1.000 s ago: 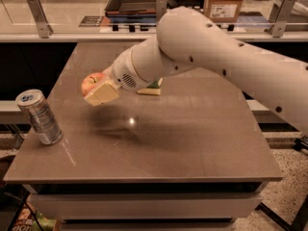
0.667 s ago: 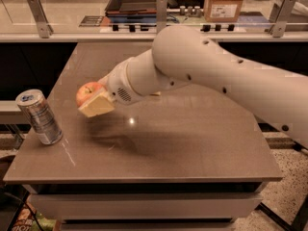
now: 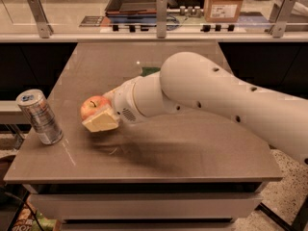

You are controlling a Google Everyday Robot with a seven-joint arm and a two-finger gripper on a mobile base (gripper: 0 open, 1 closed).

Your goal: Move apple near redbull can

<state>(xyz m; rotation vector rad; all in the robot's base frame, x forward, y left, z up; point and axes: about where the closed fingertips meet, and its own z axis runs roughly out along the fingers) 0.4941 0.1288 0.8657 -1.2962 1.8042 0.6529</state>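
Note:
The robot's gripper will let go of the apple on the brown table (image 3: 91, 121) next to the redbull can, facing the robot's arm.
The redbull can (image 3: 39, 116), slim and silver-grey with a blue-tinted top, stands upright near the table's left front edge. The round red-orange apple (image 3: 92, 107) is held in my gripper (image 3: 99, 113), just right of the can and a short gap away from it, low over the table top. The gripper's cream-coloured fingers (image 3: 101, 121) are shut around the apple; one pad shows below and in front of it. My big white arm (image 3: 207, 95) reaches in from the right.
The brown table (image 3: 159, 158) has its front edge well in front of the gripper and its left edge beside the can. A green thing (image 3: 149, 71) peeks out behind the arm. A counter with a tray (image 3: 137, 1) and box (image 3: 222, 3) runs along the back.
My gripper has carried the apple down toward the front, closer to the can. The can has not moved.

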